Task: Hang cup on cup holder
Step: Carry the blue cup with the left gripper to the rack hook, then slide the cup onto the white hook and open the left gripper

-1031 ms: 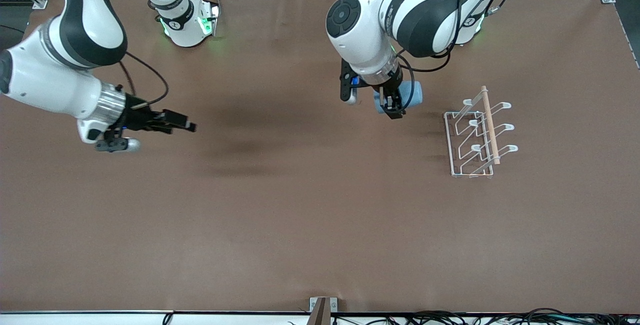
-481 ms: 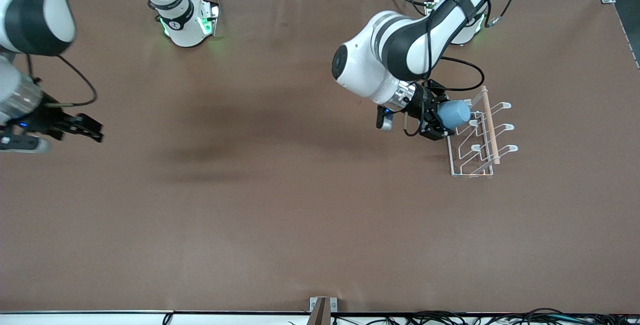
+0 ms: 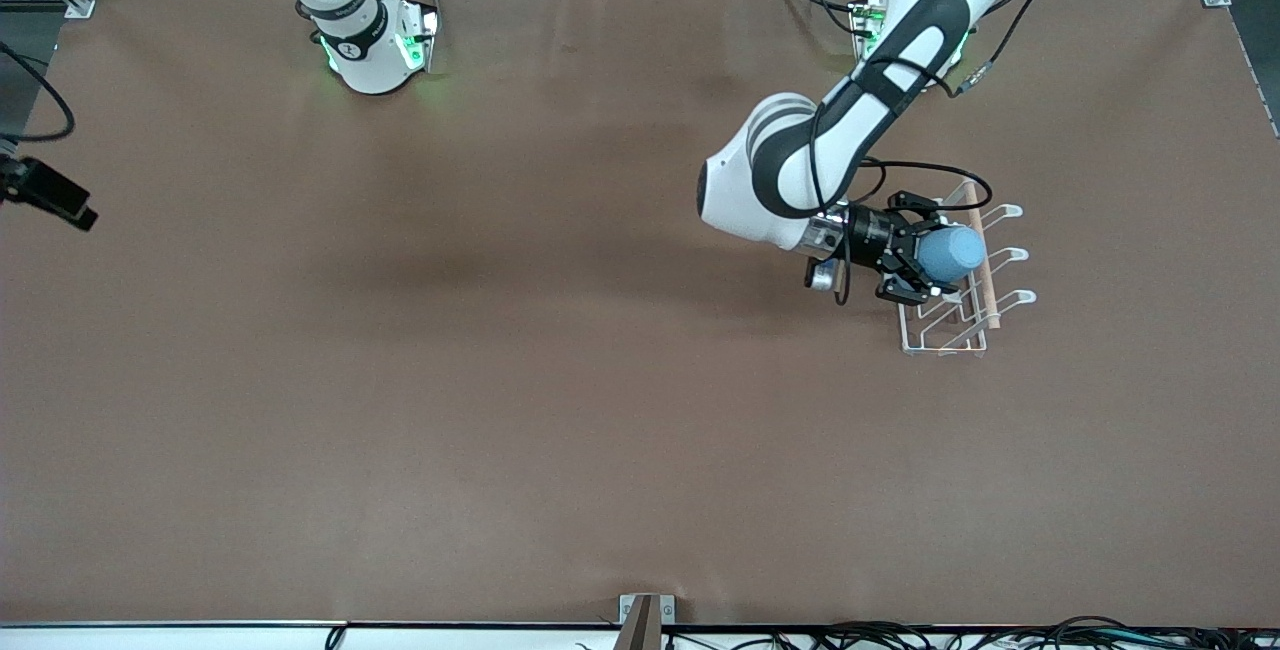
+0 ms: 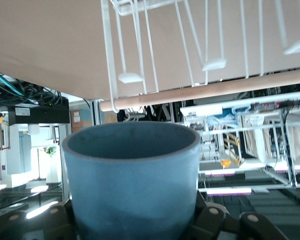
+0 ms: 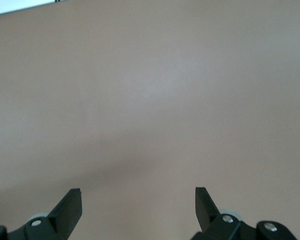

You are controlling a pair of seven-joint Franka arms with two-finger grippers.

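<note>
I need to use my left gripper to leave the light-blue cup hanging on the cup holder's end peg (image 3: 945, 300) (image 4: 130, 77) nearest the table edge lined with cables.
My left gripper (image 3: 925, 265) is shut on the light-blue cup (image 3: 950, 253) and holds it upside down over the white wire cup holder (image 3: 920, 335). The cup's open rim points down toward the table (image 3: 978, 250). In the left wrist view the cup (image 4: 132, 180) fills the foreground between my jaws, with the rod (image 4: 210, 90) and looped prongs (image 4: 130, 77) of the holder just past its rim. My right gripper (image 5: 137, 202) is open and empty above bare table at the right arm's end; only its dark tip (image 3: 60, 200) shows at the edge of the front view.
The brown table (image 3: 560, 410) is bare apart from the holder, which stands toward the left arm's end. Cables run along the table edge nearest the front camera (image 3: 900, 635).
My left gripper has carried the cup from over bare table beside the holder to over its middle prongs, close to the rod. My right arm has drawn back toward the table's end, nearly out of the front view.
</note>
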